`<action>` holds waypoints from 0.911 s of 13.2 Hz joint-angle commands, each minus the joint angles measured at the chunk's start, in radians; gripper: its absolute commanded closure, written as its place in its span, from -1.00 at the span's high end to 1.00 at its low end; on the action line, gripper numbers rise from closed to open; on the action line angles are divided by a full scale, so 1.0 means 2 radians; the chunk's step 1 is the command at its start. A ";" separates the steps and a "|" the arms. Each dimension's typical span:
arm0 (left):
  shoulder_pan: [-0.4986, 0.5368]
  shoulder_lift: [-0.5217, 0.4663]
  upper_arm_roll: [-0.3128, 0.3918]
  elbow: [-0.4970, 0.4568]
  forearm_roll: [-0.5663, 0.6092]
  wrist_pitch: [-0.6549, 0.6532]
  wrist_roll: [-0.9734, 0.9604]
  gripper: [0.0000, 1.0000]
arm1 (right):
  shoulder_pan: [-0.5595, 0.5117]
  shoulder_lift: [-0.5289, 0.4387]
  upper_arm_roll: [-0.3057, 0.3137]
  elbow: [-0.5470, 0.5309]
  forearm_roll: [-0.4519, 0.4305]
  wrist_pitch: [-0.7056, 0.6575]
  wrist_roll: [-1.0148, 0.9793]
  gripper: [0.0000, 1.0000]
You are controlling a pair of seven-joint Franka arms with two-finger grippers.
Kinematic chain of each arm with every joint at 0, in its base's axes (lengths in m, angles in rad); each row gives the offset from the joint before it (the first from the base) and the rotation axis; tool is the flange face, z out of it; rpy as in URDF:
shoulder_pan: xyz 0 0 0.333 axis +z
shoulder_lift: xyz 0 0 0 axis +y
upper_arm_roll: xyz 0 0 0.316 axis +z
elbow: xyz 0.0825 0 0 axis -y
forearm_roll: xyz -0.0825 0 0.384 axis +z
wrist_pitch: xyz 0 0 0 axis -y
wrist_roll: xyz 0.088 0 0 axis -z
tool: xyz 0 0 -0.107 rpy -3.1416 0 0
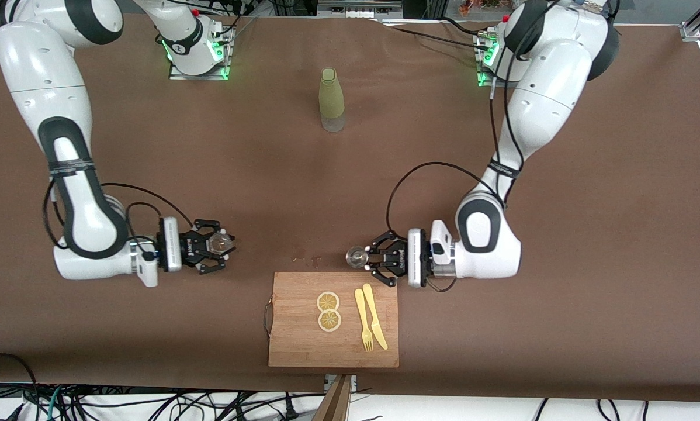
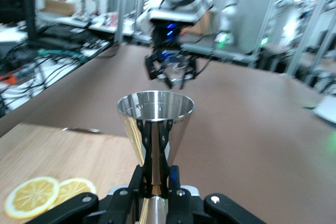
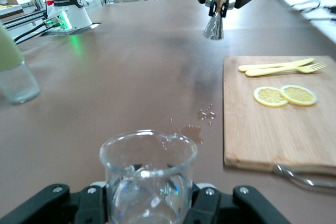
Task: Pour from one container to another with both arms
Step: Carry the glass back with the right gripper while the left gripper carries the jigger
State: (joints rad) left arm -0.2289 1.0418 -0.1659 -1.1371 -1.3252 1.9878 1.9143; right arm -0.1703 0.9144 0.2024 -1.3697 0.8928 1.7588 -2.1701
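Observation:
I need to let go of the metal jigger with my left gripper on the bare brown table point(image 1: 541, 247) just behind that gripper's own white wrist.
My left gripper point(image 1: 366, 257) is shut on the narrow waist of a shiny metal jigger point(image 1: 357, 256), which it holds upright and low over the brown table beside the cutting board's corner. In the left wrist view the jigger point(image 2: 155, 121) rises from the left gripper point(image 2: 157, 184), its cup open upward. My right gripper point(image 1: 221, 244) is shut on a clear glass beaker point(image 1: 222, 241), low over the table toward the right arm's end. The beaker point(image 3: 148, 171) fills the right gripper point(image 3: 149, 198), spout up, and looks nearly empty.
A wooden cutting board point(image 1: 303, 339) lies near the table's front edge with two lemon slices point(image 1: 328, 310) and a yellow knife and fork point(image 1: 370, 318). A pale green bottle point(image 1: 331, 99) stands between the arm bases. Small wet drops point(image 1: 306, 259) mark the cloth.

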 commanded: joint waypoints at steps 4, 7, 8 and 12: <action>0.022 -0.059 0.134 -0.087 0.001 -0.215 0.113 -1.00 | -0.037 0.020 -0.071 -0.036 0.088 -0.082 -0.155 -0.38; 0.027 -0.072 0.220 -0.109 0.054 -0.306 0.228 -1.00 | -0.064 0.047 -0.075 -0.036 0.088 -0.096 -0.197 -0.38; 0.035 -0.068 0.238 -0.105 0.060 -0.348 0.267 -1.00 | -0.067 0.052 -0.080 -0.036 0.088 -0.096 -0.208 -0.38; 0.069 -0.055 0.275 -0.103 0.093 -0.399 0.339 -1.00 | -0.067 0.070 -0.090 -0.037 0.088 -0.096 -0.230 -0.34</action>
State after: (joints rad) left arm -0.1117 0.9465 0.3760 -1.3199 -1.1724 1.2310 2.5203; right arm -0.3030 1.0443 0.0256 -1.4401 1.0472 1.5838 -2.6028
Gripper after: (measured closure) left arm 0.784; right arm 0.683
